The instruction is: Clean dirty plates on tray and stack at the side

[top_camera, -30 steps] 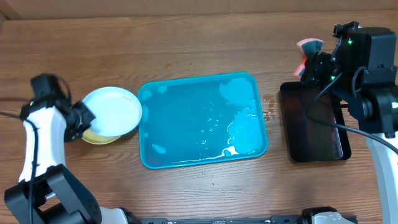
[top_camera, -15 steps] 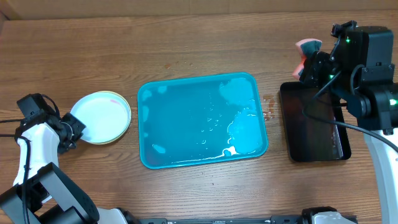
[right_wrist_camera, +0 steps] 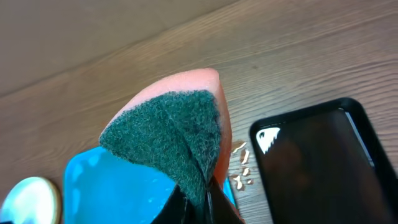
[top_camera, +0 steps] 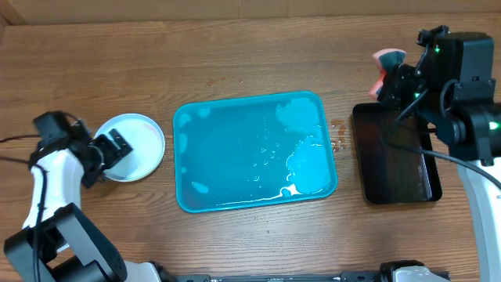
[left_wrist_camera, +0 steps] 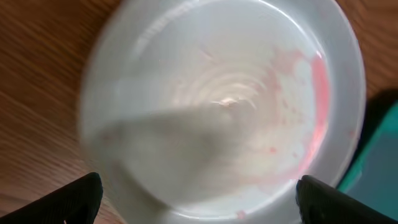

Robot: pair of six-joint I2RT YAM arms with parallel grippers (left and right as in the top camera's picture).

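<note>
My right gripper has the pink sponge. It will let go of it near the middle of the black rectangular tray (top_camera: 391, 149) (right_wrist_camera: 318, 183).
Left of the tray (top_camera: 235, 157), the plates (top_camera: 139, 145) sit stacked on the wood. The top plate (left_wrist_camera: 217, 99) is pale, with a faint pink smear along its right side. My left gripper (top_camera: 112, 149) is open at the stack's left edge; in the left wrist view its two black fingertips (left_wrist_camera: 78, 199) stand wide apart on either side of the near rim, holding nothing. The teal tray is bare except for puddles of water. My right gripper (right_wrist_camera: 202, 199) is shut on a pink sponge with a green scouring face (right_wrist_camera: 171, 134), held up at the far right (top_camera: 386, 64).
A black rectangular tray (top_camera: 395, 160) lies right of the teal one, under the right arm. Water drops (top_camera: 338, 135) dot the wood between the two trays. Bare wooden table runs along the back and front.
The left gripper has opened and let go of the top plate, which now rests on the stack. That arm drew back left, then returned to the rim. The right arm has not moved.
</note>
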